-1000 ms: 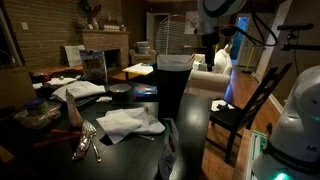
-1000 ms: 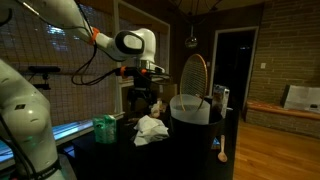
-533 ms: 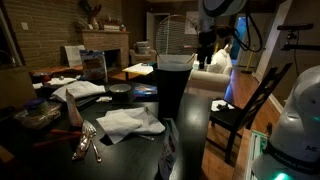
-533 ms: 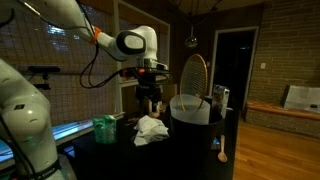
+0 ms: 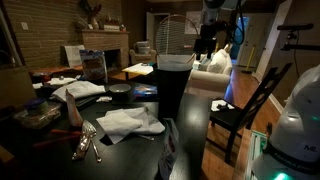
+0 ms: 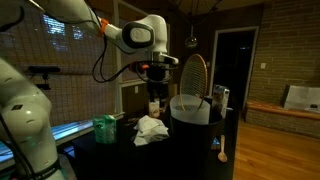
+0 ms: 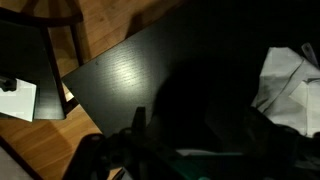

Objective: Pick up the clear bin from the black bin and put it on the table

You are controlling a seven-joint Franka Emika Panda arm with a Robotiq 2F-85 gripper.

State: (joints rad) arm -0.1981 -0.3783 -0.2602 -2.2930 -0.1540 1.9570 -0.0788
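Note:
The robot's gripper needs to next move to the clear bin's rim (image 5: 192,58) on the side toward the wooden chair and close there.
The black bin (image 5: 172,92) stands upright on the dark table (image 5: 190,120). The clear bin (image 5: 175,62) sits nested inside it, only its whitish rim showing; both also show in an exterior view, the black bin (image 6: 195,128) and the clear bin (image 6: 188,103). My gripper (image 5: 206,47) hangs in the air behind and beside the bins, apart from them, at about rim height (image 6: 156,100). In the wrist view its dark fingers (image 7: 198,130) stand wide apart and empty above the table (image 7: 130,75). The view is very dark.
White cloths (image 5: 128,122) and cutlery (image 5: 86,143) lie on the table near the bins, with another cloth (image 6: 150,129) and a green item (image 6: 104,128). A wooden chair (image 5: 245,105) stands off the table's edge. A cloth (image 7: 292,72) lies under the wrist.
The arm has risen and shifted a little toward the bins. The bins have not moved.

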